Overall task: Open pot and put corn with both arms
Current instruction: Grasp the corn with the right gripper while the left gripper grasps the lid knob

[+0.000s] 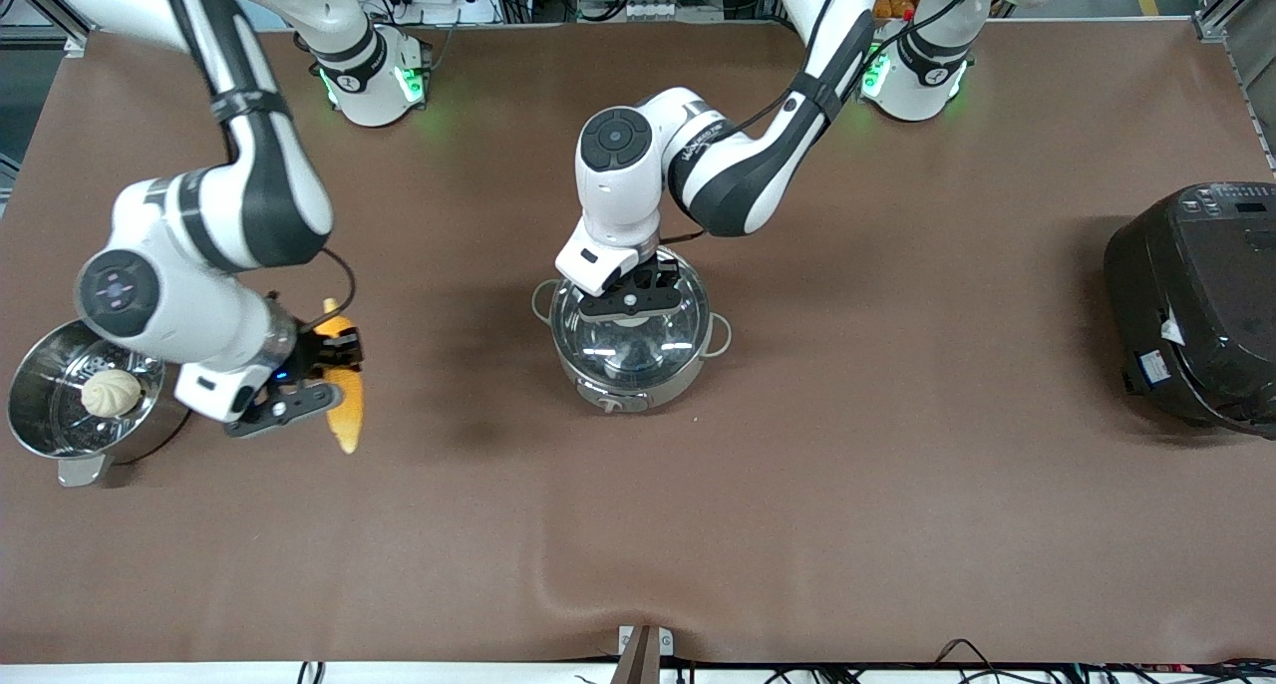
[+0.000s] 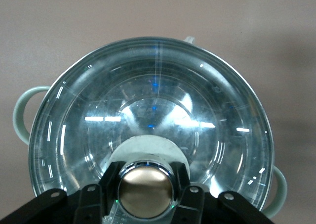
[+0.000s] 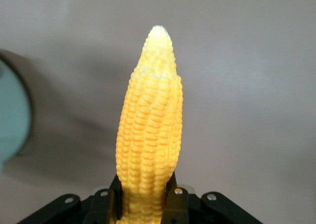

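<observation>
Next, I put the glass lid down on the table (image 1: 885,405) between the steel pot and the rice cooker with my left gripper.
The steel pot (image 1: 638,380) stands mid-table with its clear glass lid (image 1: 626,337) seated on it. My left gripper (image 1: 630,301) is over the lid, shut on the lid's tan knob (image 2: 146,192), with a black finger (image 2: 109,184) on each side of it. The lid's glass (image 2: 148,105) and both of the pot's loop handles (image 2: 20,114) show in the left wrist view. My right gripper (image 1: 324,375) is shut on the yellow-orange corn (image 1: 348,415) near its thick end. It holds the corn over the table between the steamer and the pot. The corn's pale tip (image 3: 159,33) points away from the right gripper (image 3: 145,200).
A steel steamer pot (image 1: 40,365) with a round white bun (image 1: 111,393) in it stands at the right arm's end of the table, beside the right gripper. The middle pot's side shows in the right wrist view (image 3: 12,120). A large black rice cooker (image 1: 1196,305) stands at the left arm's end.
</observation>
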{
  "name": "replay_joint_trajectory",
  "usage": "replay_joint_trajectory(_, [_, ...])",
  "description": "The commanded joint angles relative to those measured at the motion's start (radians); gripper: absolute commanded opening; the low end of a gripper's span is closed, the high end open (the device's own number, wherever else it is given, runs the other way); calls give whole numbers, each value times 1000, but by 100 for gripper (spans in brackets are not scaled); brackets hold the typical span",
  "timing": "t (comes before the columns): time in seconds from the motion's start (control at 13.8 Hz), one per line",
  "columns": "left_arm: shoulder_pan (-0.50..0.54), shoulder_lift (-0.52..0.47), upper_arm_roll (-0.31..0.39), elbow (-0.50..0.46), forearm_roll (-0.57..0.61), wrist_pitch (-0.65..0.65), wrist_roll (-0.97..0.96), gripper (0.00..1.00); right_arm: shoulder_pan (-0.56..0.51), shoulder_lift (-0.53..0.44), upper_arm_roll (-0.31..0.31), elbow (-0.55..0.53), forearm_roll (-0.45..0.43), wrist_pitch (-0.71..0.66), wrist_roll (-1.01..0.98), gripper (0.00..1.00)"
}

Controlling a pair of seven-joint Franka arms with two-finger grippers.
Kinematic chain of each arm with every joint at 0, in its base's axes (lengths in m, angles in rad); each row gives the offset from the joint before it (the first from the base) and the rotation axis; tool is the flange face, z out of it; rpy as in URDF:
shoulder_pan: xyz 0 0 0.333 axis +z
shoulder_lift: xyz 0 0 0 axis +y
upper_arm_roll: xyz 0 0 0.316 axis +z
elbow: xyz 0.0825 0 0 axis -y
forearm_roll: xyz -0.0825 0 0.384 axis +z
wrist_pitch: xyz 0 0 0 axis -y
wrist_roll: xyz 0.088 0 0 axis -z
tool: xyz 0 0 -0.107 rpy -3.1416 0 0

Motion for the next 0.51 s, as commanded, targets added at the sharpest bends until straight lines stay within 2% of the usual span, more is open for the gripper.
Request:
replay_joint_trajectory(0.0, [16, -91, 14, 8, -15, -82, -15, 0, 78, -21, -13, 13, 14, -4, 144, 19])
replay_joint_trajectory(0.29, [199, -217, 14, 0, -24, -180, -15, 0, 149, -10, -12, 39, 15, -2, 290, 20])
replay_joint_trajectory(0.44, [306, -220, 14, -11, -12, -242, 3, 0, 257, -7, -13, 42, 11, 7, 428, 20])
